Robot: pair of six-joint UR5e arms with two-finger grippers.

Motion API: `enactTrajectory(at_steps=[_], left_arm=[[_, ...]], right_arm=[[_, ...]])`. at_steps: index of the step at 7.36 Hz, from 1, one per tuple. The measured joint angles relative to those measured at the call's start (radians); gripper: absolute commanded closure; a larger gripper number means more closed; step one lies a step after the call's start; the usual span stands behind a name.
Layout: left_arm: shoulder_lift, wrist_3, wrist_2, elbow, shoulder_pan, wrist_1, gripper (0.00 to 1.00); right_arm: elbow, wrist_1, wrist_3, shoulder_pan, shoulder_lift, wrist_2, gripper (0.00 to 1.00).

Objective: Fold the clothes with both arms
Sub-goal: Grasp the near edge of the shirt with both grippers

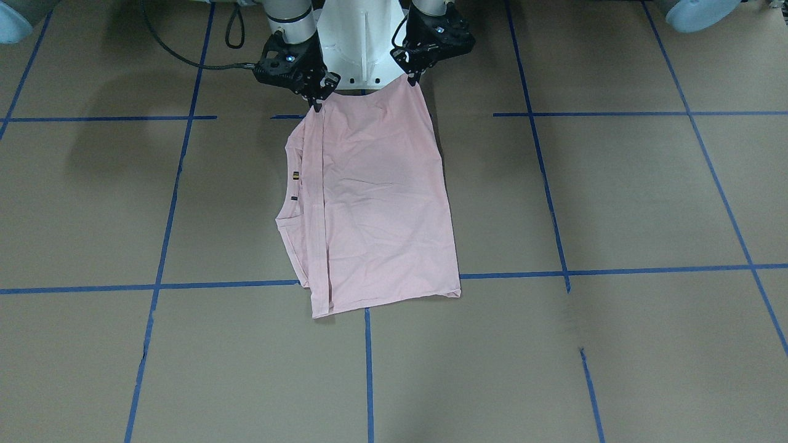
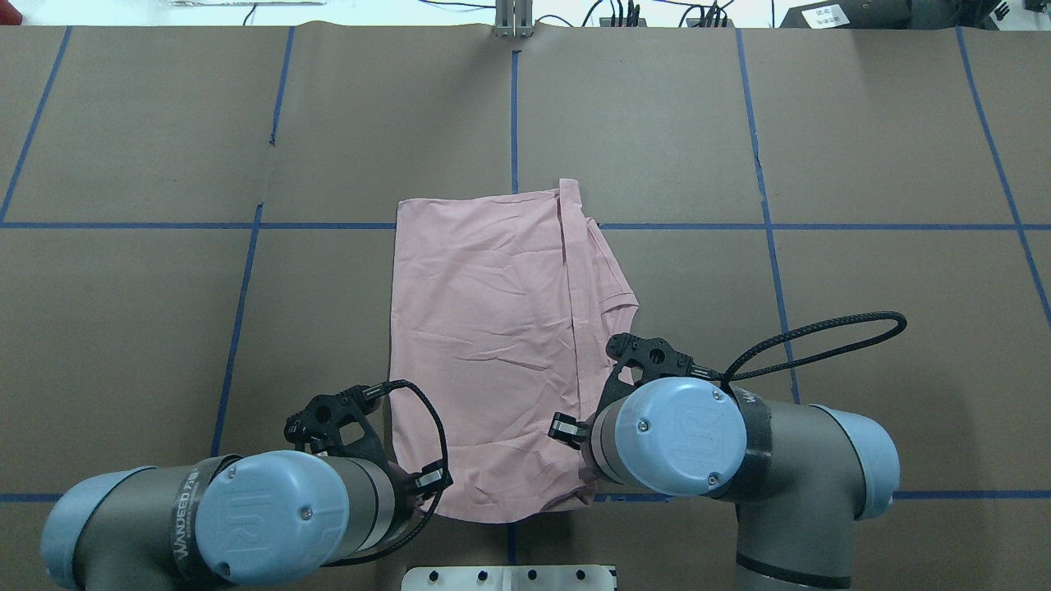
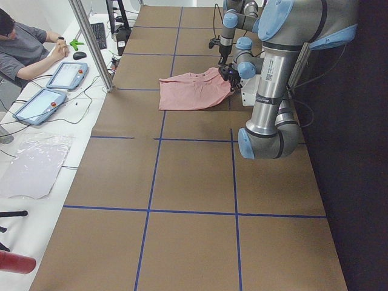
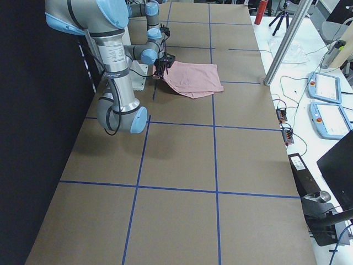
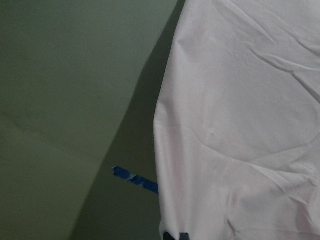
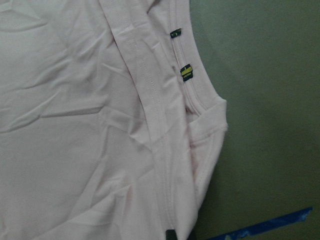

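Note:
Next, my left gripper lets go of the T-shirt's raised corner at the T-shirt's far corner (image 1: pixel 459 295) opposite the collar side.
The light pink T-shirt (image 1: pixel 381 197) lies folded lengthwise on the brown table, plain side up. Its collar (image 1: pixel 295 175) with small labels peeks out along one long side. The edge nearest the robot is raised off the table. My left gripper (image 1: pixel 411 79) is shut on one corner of that edge, and my right gripper (image 1: pixel 317 106) is shut on the other. In the overhead view the wrists hide both grippers over the T-shirt (image 2: pixel 484 328). The left wrist view shows the T-shirt (image 5: pixel 240 125) hanging close below. The right wrist view shows the collar (image 6: pixel 187 72) and a folded hem strip.
The white pedestal (image 1: pixel 360 43) stands just behind the grippers. Blue tape lines (image 1: pixel 369 369) cross the brown table. A black cable (image 2: pixel 821 328) loops out from the right wrist. A person (image 3: pixel 24 42) sits past the table's far edge by two tablets (image 3: pixel 66 74).

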Motion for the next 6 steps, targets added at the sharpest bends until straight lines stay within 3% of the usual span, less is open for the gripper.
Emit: enactTrajectory(at_steps=[6], left_arm=[[-0.007, 0.017, 0.001, 0.031, -0.104, -0.033, 1.00]], right_arm=[[-0.094, 0.070, -0.042, 0.099, 0.006, 0.001, 1.00]])
